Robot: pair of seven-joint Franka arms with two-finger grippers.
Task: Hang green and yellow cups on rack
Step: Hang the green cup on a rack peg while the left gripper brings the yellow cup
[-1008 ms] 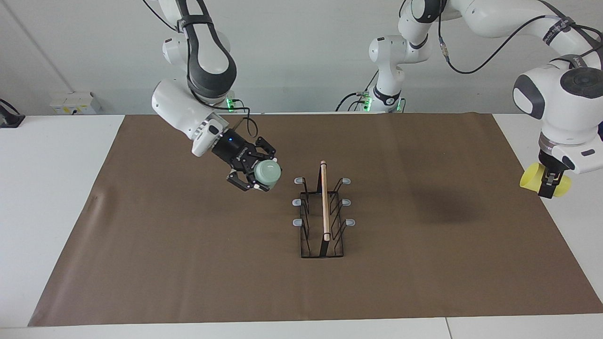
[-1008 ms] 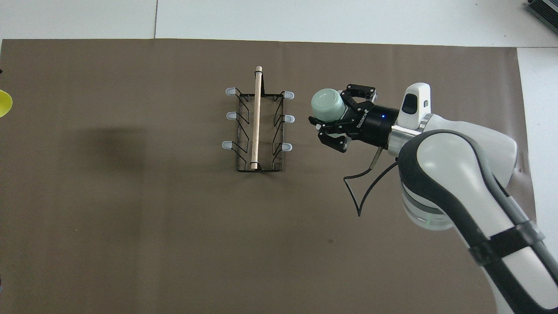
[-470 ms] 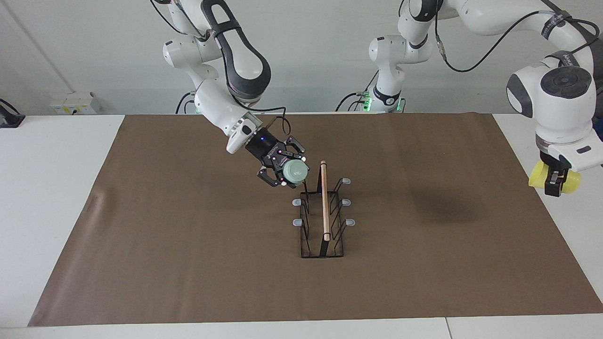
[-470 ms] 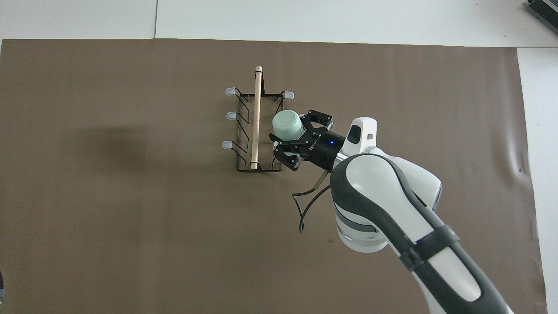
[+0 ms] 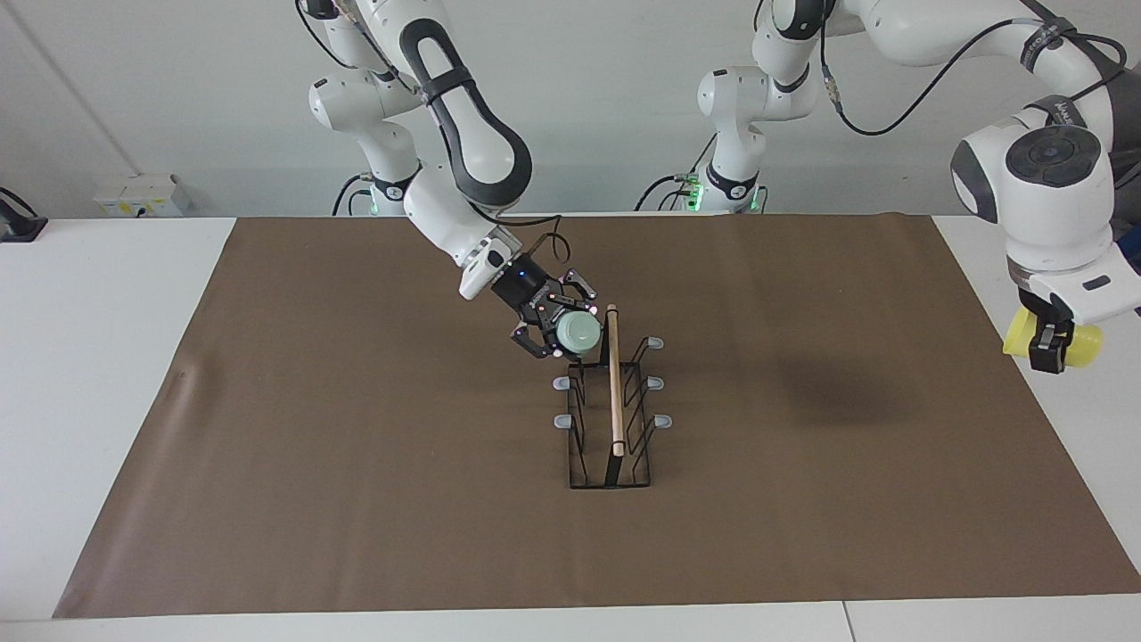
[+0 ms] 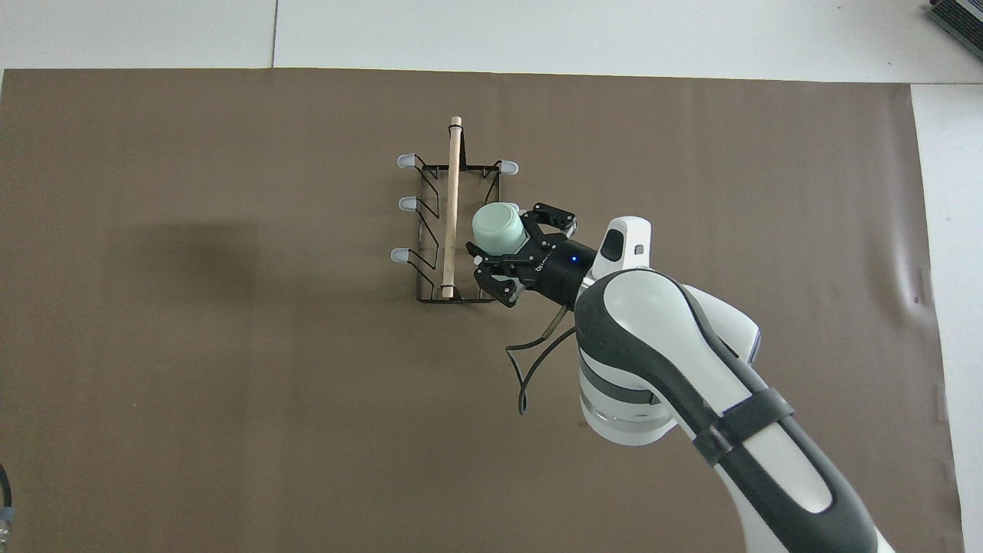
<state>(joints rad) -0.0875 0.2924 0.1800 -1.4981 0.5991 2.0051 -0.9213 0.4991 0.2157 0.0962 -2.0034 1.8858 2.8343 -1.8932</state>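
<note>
The pale green cup, now held above the rack's side, will be let go by my right gripper on the rack's peg (image 6: 494, 264) that is nearest the robots, on that same gripper's side.
The black wire rack (image 5: 614, 392) (image 6: 451, 223) with its wooden top rod stands mid-mat. My right gripper (image 5: 565, 326) (image 6: 505, 244) is shut on the pale green cup (image 5: 579, 334) (image 6: 496, 226), tilted bottom-up. It holds the cup against the rack's side toward the right arm's end, at the prong nearest the robots, which is hidden. I cannot tell whether the cup sits on that prong. My left gripper (image 5: 1045, 343) is shut on the yellow cup (image 5: 1084, 344), in the air over the mat's edge at the left arm's end. It is out of the overhead view.
A brown paper mat (image 5: 357, 464) (image 6: 192, 369) covers most of the white table (image 5: 98, 374). Five grey-tipped prongs of the rack show uncovered in the facing view. A small grey box (image 5: 143, 194) sits by the wall near the right arm's end.
The right gripper has carried the green cup from beside the rack in to its nearest prong. The left gripper with the yellow cup has drifted slightly outward and up.
</note>
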